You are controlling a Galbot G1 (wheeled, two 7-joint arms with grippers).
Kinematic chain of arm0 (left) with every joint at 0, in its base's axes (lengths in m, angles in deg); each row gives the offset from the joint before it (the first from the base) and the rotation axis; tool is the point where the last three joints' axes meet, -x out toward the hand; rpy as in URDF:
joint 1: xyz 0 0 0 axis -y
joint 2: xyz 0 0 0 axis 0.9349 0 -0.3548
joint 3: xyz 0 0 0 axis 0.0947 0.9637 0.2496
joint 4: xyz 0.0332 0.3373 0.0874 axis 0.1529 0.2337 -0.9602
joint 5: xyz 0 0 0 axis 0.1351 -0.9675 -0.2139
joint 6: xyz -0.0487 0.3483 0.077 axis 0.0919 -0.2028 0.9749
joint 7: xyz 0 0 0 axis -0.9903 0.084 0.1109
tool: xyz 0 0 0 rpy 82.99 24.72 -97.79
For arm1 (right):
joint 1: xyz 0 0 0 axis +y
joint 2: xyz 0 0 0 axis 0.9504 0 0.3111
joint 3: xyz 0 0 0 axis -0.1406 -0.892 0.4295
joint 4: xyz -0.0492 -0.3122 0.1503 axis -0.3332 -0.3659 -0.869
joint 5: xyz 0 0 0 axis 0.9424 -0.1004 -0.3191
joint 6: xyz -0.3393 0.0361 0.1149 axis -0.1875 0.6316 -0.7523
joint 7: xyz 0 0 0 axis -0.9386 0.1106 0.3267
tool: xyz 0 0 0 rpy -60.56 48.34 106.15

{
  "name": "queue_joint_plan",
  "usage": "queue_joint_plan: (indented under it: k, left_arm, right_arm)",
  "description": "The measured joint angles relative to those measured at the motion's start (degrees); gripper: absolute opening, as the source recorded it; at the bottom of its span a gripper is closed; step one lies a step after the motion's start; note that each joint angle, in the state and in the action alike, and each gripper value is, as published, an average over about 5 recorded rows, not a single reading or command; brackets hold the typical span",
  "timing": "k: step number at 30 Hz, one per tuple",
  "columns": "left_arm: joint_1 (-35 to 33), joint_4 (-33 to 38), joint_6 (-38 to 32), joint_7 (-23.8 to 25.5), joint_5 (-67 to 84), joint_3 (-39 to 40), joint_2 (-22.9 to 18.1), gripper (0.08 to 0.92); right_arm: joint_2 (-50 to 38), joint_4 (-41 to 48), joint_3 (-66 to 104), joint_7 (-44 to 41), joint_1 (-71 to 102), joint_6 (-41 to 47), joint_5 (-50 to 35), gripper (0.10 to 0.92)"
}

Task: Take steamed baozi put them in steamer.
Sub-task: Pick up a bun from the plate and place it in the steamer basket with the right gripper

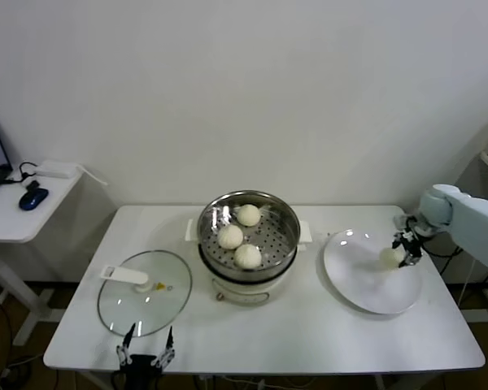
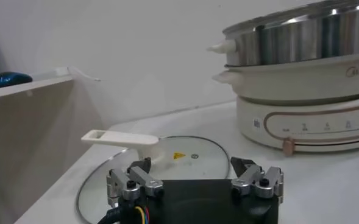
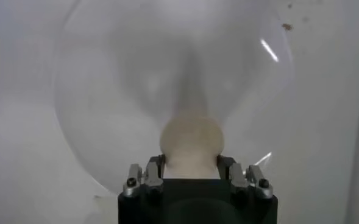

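Note:
The steamer tray's bare side [image 1: 272,232] faces the white plate. I will set the fourth baozi down there with my right gripper.
The steamer [image 1: 286,213] stands at the table's middle and holds three baozi [image 1: 248,214] [image 1: 230,236] [image 1: 247,255] on its perforated tray; its steel wall also shows in the left wrist view [image 2: 301,42]. The fourth baozi [image 1: 389,256] is held in my right gripper just above the right part of the white plate [image 1: 366,284]. My right gripper [image 1: 405,250] is at it. In the right wrist view the fingers of the right gripper [image 3: 191,161] press both sides of the baozi [image 3: 191,139] over the plate [image 3: 106,91]. My left gripper [image 1: 146,345] is parked open and empty at the table's front edge.
The glass lid [image 1: 144,292] with a white handle lies left of the steamer, just beyond my left gripper [image 2: 191,164]; the lid also shows in the left wrist view [image 2: 185,155]. A side table [image 1: 16,223] with a blue mouse [image 1: 32,197] stands at the far left.

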Motion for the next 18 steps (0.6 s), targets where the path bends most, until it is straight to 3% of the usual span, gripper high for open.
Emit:
queue_joint_plan:
  k: [18]
  left_arm:
    - [0.37,0.53,0.45,0.09,0.32,-0.06,0.4,0.823]
  right_arm:
    - [6.37,-17.8,-18.99,2.49,-30.5,13.94,-26.94,0.585]
